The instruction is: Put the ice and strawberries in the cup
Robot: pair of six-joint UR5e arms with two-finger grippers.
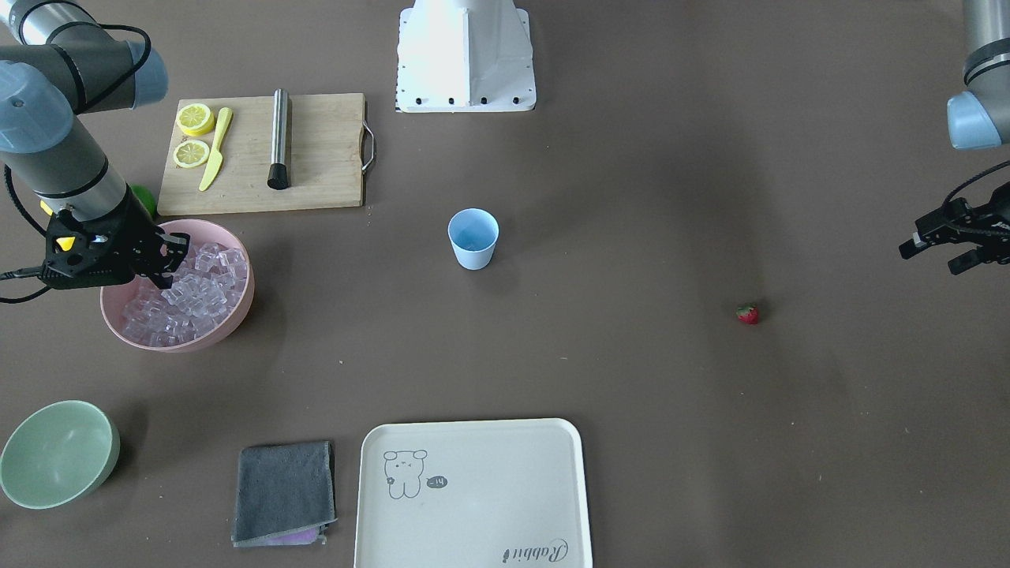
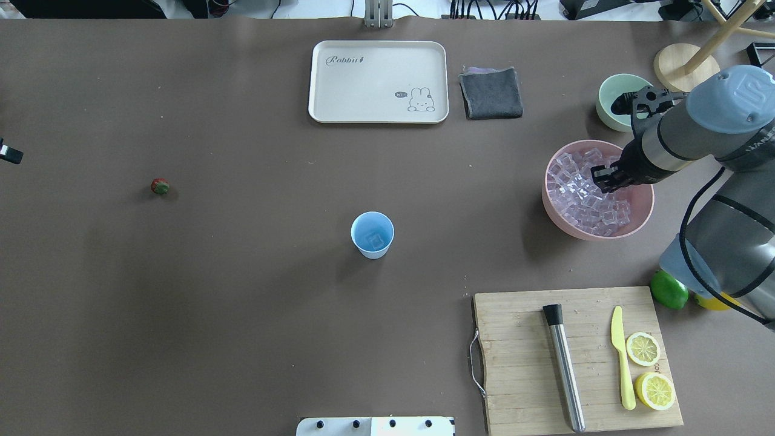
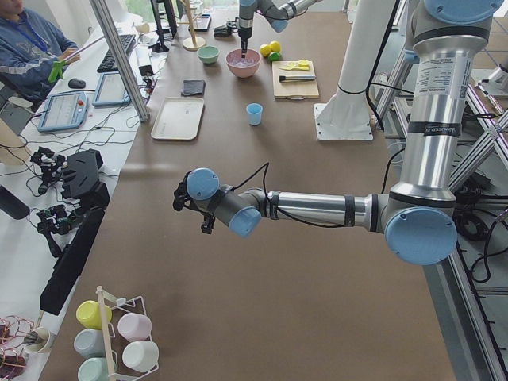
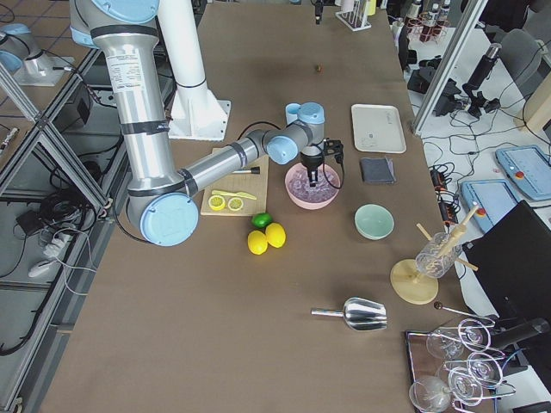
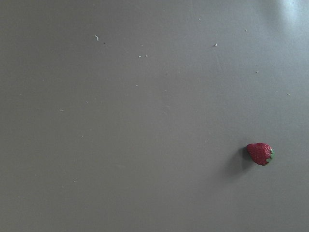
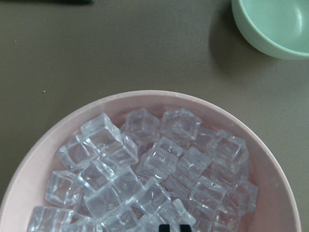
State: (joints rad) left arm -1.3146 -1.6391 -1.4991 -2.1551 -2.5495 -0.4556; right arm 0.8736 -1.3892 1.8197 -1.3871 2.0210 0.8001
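Note:
The right gripper's fingers nearly meet empty above the ice pile, so the robot should open them wide and close them around a cube (image 6: 176, 211) before moving to the cup.
The light blue cup (image 1: 473, 256) (image 2: 370, 252) stands upright mid-table with one clear cube in its bottom. The ice (image 2: 581, 194) (image 6: 154, 169) is piled in a pink bowl (image 2: 643, 223) (image 1: 237, 315). My right gripper (image 1: 168, 260) (image 2: 605, 179) hangs over that pile; in the right wrist view its dark tips (image 6: 175, 226) almost meet, with nothing seen between them. The strawberry (image 1: 747, 314) (image 2: 160, 186) (image 5: 259, 153) lies alone on the table. My left gripper (image 1: 937, 254) hovers off to its side, fingers apart and empty.
A cutting board (image 2: 521, 363) carries a metal muddler, a yellow knife and two lemon halves. A lime (image 2: 669, 289) lies by it. A pale green bowl (image 2: 608, 115), a grey cloth (image 2: 490, 92) and a cream tray (image 2: 378, 82) sit along the far edge.

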